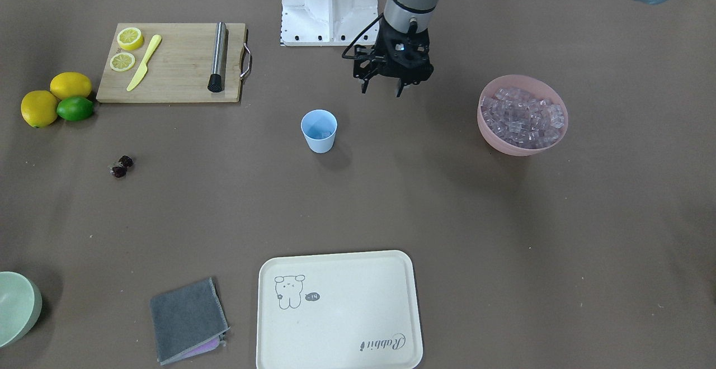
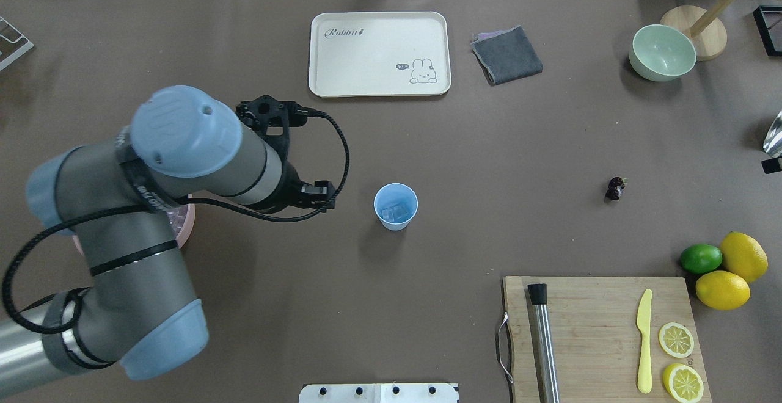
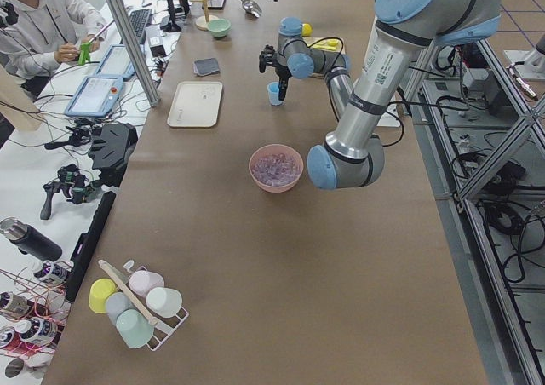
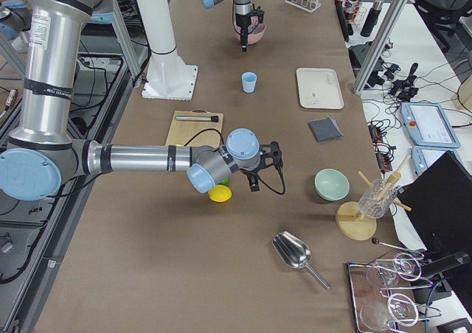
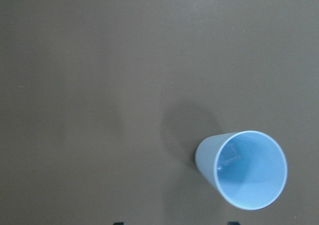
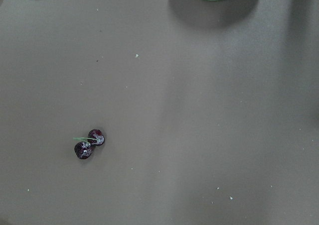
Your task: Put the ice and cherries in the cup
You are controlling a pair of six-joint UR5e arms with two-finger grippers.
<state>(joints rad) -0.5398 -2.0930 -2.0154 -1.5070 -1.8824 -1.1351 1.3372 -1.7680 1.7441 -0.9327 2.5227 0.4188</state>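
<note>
Next, my left gripper needs to grab an ice cube in the pink bowl (image 1: 493, 110), close to the bowl's side that faces the light blue cup.
The light blue cup (image 1: 319, 131) (image 2: 396, 206) stands upright mid-table, with a few clear ice cubes (image 2: 394, 212) in its bottom. More ice (image 1: 523, 116) fills the pink bowl (image 1: 492, 134). My left gripper (image 1: 383, 89) hangs open and empty above the table, between the cup and the pink bowl. The left wrist view looks down on the cup (image 5: 244, 170). The cherries (image 1: 121, 166) (image 2: 615, 188) (image 6: 88, 143) lie on the bare table. My right gripper (image 4: 262, 167) hovers near them, wide open.
A cutting board (image 2: 599, 336) holds lemon slices (image 2: 676, 340), a yellow knife (image 2: 644, 341) and a metal rod (image 2: 544, 342). Beside it are two lemons (image 2: 723, 289) and a lime (image 2: 701, 258). At the far side are a cream tray (image 2: 379, 54), grey cloth (image 2: 507, 55) and green bowl (image 2: 663, 52).
</note>
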